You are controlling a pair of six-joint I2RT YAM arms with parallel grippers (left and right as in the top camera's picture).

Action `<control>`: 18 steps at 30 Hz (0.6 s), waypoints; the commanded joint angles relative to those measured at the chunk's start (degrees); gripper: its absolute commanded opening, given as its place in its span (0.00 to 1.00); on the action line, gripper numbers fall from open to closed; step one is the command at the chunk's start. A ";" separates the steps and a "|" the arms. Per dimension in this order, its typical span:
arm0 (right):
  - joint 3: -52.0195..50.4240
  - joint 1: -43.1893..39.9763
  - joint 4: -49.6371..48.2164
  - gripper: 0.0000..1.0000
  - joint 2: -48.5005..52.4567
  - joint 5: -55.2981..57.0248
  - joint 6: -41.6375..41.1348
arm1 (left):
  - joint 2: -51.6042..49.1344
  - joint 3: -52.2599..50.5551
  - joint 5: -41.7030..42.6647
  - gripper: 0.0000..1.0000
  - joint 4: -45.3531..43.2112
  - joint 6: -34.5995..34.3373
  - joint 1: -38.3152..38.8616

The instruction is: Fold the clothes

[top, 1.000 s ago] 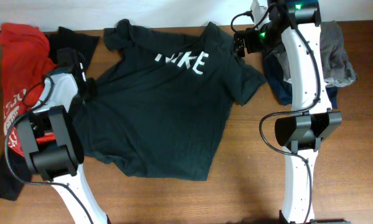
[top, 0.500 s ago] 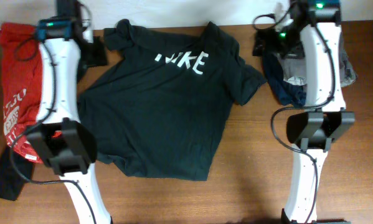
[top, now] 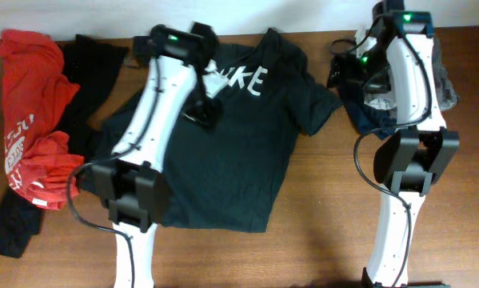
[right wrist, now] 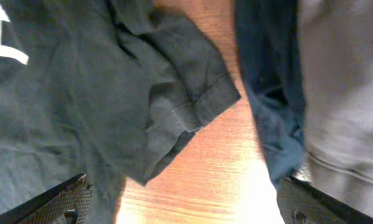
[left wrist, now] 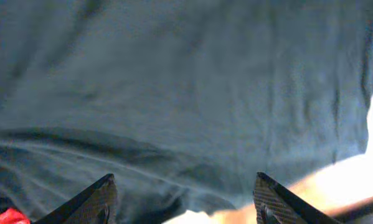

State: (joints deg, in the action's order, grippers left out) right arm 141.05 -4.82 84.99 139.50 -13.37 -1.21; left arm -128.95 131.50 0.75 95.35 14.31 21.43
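The robot's right gripper will close on the sleeve corner [top: 333, 101] [right wrist: 223, 98] of the black T-shirt, at the end closest to the navy garment.
The large black T-shirt with white letters [top: 223, 152] lies spread face up in the middle of the table. My left gripper [top: 205, 114] hovers over its chest just below the letters. In the left wrist view dark shirt cloth [left wrist: 174, 87] fills the frame, and the gripper [left wrist: 185, 205] is open with nothing between its fingers. My right gripper [top: 341, 74] hangs above the shirt's right sleeve [right wrist: 180, 106]. It is open over bare wood [right wrist: 217, 174], between the sleeve and a navy garment [right wrist: 270, 93].
A red garment [top: 31, 104] and a plain black one [top: 87, 72] lie at the left. More black cloth [top: 15, 228] sits near the front left. Grey [top: 443, 80] and navy [top: 363, 112] garments are piled at the back right under the right arm.
My left arm has swung from the table's left side to above the shirt's chest, and its jaws have opened. The right gripper has shifted slightly and stays open.
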 commanded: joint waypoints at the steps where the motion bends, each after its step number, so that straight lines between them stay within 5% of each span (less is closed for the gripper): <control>1: -3.93 0.24 -2.03 0.99 -0.28 -1.62 0.50 | -0.07 -3.15 1.62 0.69 0.72 4.42 3.69; 18: -13.94 0.35 -15.58 1.00 -0.26 -3.17 0.52 | -0.07 -24.13 8.48 0.66 -5.70 5.14 12.61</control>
State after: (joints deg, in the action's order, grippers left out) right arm 127.72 -4.82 70.11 139.52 -16.01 -1.04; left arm -128.95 108.77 5.10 89.89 18.37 33.10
